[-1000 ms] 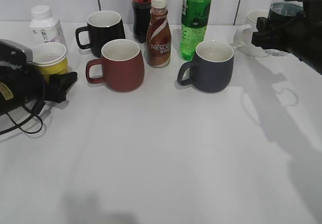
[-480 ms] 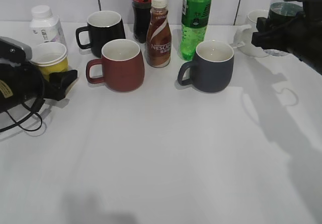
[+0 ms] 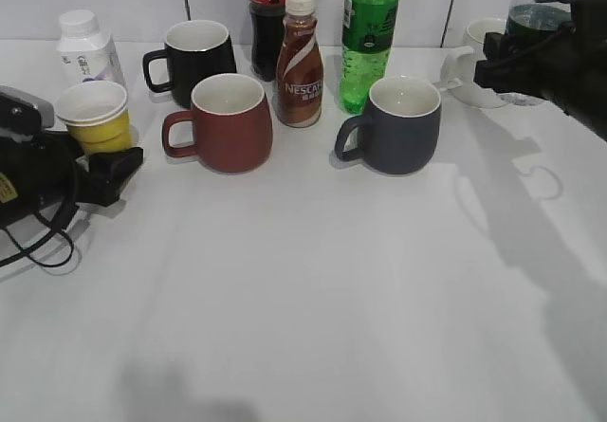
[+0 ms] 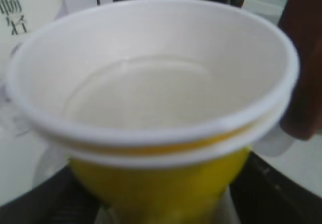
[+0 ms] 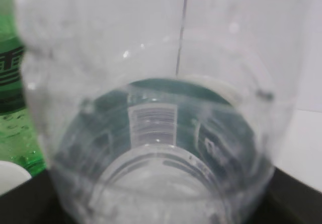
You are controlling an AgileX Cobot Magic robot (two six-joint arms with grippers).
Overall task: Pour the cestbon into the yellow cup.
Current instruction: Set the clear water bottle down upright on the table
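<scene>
The cestbon will go down on the table (image 3: 487, 145) just in front of the white mug, set there by my right gripper.
The yellow cup (image 3: 93, 119), with a white rim and inside, stands at the far left of the table. It fills the left wrist view (image 4: 151, 83) and is empty. My left gripper (image 3: 102, 152) is open, with a dark finger on each side of the cup's base (image 4: 161, 209). The cestbon (image 3: 537, 22), clear with a dark green label, is at the far right. My right gripper (image 3: 517, 66) is shut on it. The bottle fills the right wrist view (image 5: 161, 133), with the fingers (image 5: 161, 211) at the bottom corners. Whether it is off the table I cannot tell.
Between the arms stand a white bottle (image 3: 85, 47), black mug (image 3: 199, 57), red mug (image 3: 230, 123), cola bottle (image 3: 268, 14), Nescafe bottle (image 3: 300, 62), green soda bottle (image 3: 368, 38) and dark grey mug (image 3: 403, 123). A white mug (image 3: 474, 47) is beside the cestbon.
My left gripper has sunk lower around the yellow cup, which has stayed in place and shows more of its yellow side. The right arm and bottle have not moved.
</scene>
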